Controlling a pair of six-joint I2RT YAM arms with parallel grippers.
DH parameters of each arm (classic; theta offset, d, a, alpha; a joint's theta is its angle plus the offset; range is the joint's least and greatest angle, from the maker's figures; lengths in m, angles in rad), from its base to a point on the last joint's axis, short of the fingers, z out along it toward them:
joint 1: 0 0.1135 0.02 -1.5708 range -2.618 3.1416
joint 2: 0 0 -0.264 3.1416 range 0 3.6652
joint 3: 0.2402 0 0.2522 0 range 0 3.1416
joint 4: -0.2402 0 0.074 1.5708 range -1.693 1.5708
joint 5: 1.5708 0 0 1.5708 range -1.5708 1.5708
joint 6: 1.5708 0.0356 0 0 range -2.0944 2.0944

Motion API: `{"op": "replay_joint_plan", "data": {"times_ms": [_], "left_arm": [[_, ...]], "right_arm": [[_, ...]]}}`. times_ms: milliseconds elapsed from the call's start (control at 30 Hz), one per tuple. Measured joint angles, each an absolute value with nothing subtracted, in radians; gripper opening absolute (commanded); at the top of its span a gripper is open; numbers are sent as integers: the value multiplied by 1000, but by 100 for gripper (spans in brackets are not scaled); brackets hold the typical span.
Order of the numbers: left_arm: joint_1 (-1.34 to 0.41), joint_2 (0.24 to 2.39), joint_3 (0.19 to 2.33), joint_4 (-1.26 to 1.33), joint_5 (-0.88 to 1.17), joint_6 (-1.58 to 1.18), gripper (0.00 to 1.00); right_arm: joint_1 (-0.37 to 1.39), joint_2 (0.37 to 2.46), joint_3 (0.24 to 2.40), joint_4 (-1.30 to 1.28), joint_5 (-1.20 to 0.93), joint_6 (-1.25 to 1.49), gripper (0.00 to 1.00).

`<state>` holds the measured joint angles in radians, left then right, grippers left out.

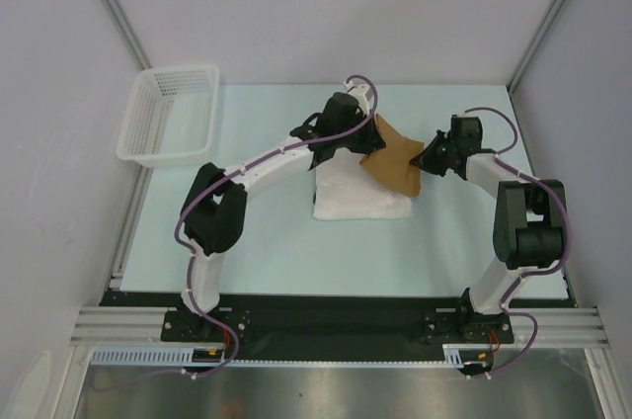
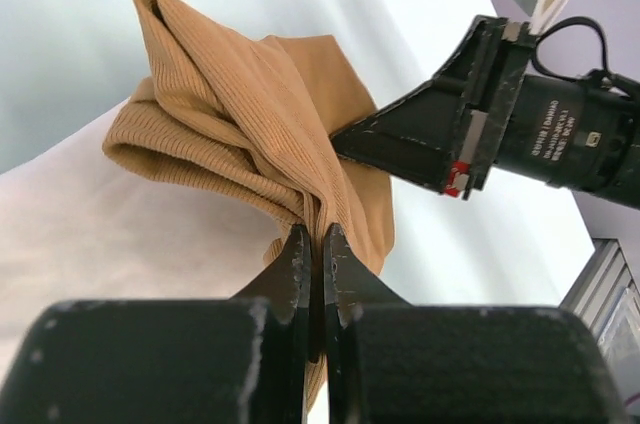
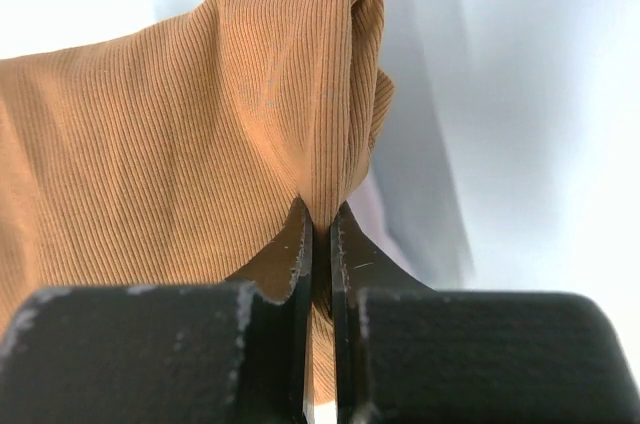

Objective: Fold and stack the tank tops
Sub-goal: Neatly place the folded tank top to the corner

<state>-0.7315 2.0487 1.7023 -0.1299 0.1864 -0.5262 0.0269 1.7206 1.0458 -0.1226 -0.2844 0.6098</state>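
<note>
I should release the tan-brown tank top flat with my right gripper on the middle of the folded white tank top (image 1: 361, 177).
The tan-brown tank top (image 1: 393, 168) hangs folded between my two grippers, over the right part of the white tank top (image 1: 357, 194), which lies folded on the table with its trim and print hidden. My left gripper (image 1: 371, 138) is shut on the middle of the tan top's left edge; the ribbed cloth (image 2: 250, 124) sits pinched between its fingers (image 2: 318, 244). My right gripper (image 1: 422, 158) is shut on the middle of the right edge; the cloth (image 3: 180, 144) fills the right wrist view above the pinch (image 3: 321, 219). The right gripper also shows in the left wrist view (image 2: 345, 142).
A white plastic lattice basket (image 1: 170, 113) stands at the table's far left edge. The pale green table mat (image 1: 257, 261) spreads around the clothes. Grey walls and metal posts enclose the back and sides.
</note>
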Motion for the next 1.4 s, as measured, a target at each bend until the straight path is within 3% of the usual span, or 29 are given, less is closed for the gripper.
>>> {"op": "replay_joint_plan", "data": {"times_ms": [567, 667, 800, 867, 900, 933, 1000, 1033, 1200, 1233, 1400], "left_arm": [[-602, 1803, 1132, 104, 181, -551, 1], [-589, 1782, 1046, 156, 177, -563, 6], [-578, 1753, 976, 202, 173, -580, 21], [-577, 1736, 949, 234, 165, -586, 32], [-577, 1727, 935, 245, 159, -591, 50], [-577, 1720, 923, 254, 153, -593, 57], [-576, 1715, 911, 264, 135, -598, 70], [-575, 1716, 908, 264, 128, -599, 72], [-574, 1711, 897, 268, 80, -601, 80], [-573, 1705, 894, 265, 73, -601, 81], [-573, 1634, 888, 239, 27, -592, 82]], "right_arm": [[220, 1725, 1097, -162, -219, 612, 0], [233, 1732, 1091, -162, -203, 617, 0], [242, 1741, 1079, -158, -187, 622, 2], [243, 1752, 1076, -153, -180, 626, 18], [243, 1758, 1073, -150, -176, 630, 27], [243, 1762, 1069, -147, -169, 633, 39], [243, 1765, 1058, -142, -158, 631, 47], [242, 1765, 1053, -142, -150, 629, 55], [224, 1764, 1041, -135, -140, 606, 72], [219, 1763, 1040, -132, -140, 599, 84], [173, 1743, 1015, -105, -181, 556, 84]]}}
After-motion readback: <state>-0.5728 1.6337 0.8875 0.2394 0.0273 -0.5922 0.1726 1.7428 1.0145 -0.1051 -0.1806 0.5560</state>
